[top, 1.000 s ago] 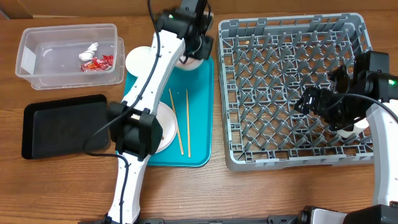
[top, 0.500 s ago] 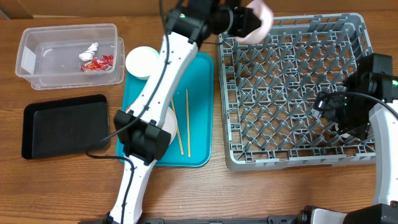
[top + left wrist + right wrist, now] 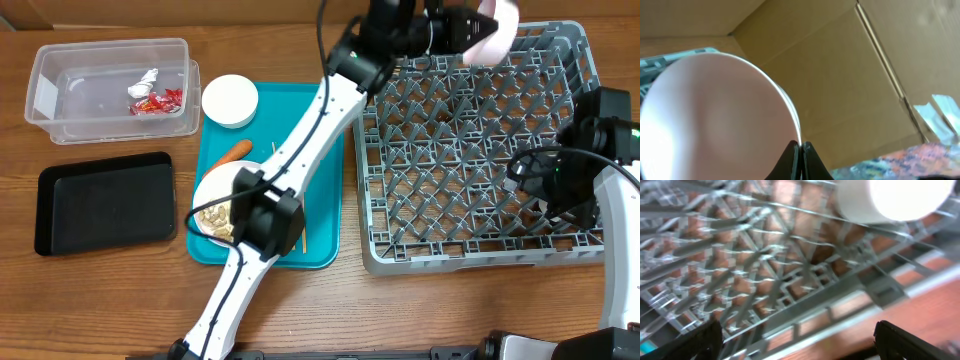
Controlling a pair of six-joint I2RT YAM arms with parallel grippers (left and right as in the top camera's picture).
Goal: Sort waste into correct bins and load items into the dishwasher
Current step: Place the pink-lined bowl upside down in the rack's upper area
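Next, my left gripper releases the white bowl, now tilted above the rack's back edge, on the back pegs of the grey dish rack [image 3: 446, 95], toward the teal tray.
My left gripper [image 3: 466, 38] is shut on the rim of a white bowl [image 3: 499, 26] and holds it tilted above the back edge of the grey dish rack [image 3: 450, 262]. In the left wrist view the bowl [image 3: 715, 115] fills the left side, its rim pinched in the jaws [image 3: 801, 147]. My right gripper [image 3: 548, 188] is open and empty over the rack's right side. In the right wrist view its jaws [image 3: 800, 342] are wide apart above the rack [image 3: 765, 255], and a white cup [image 3: 900, 200] sits in it. The rice is out of view.
The teal tray [image 3: 325, 215] holds a white dish with beige nut-like bits [image 3: 214, 208], an orange carrot [image 3: 236, 152], chopsticks [image 3: 300, 238] partly under my left arm, and another white bowl [image 3: 230, 100]. The clear tub [image 3: 60, 110] holds a tissue [image 3: 147, 78] and a red wrapper [image 3: 160, 98]. The black tray [image 3: 105, 200] lies in front of it.
My left arm has swung right, carrying the bowl from the tray's back end to above the rack's back edge. This uncovered the dish of nuts and the carrot. The right gripper shifted slightly right.
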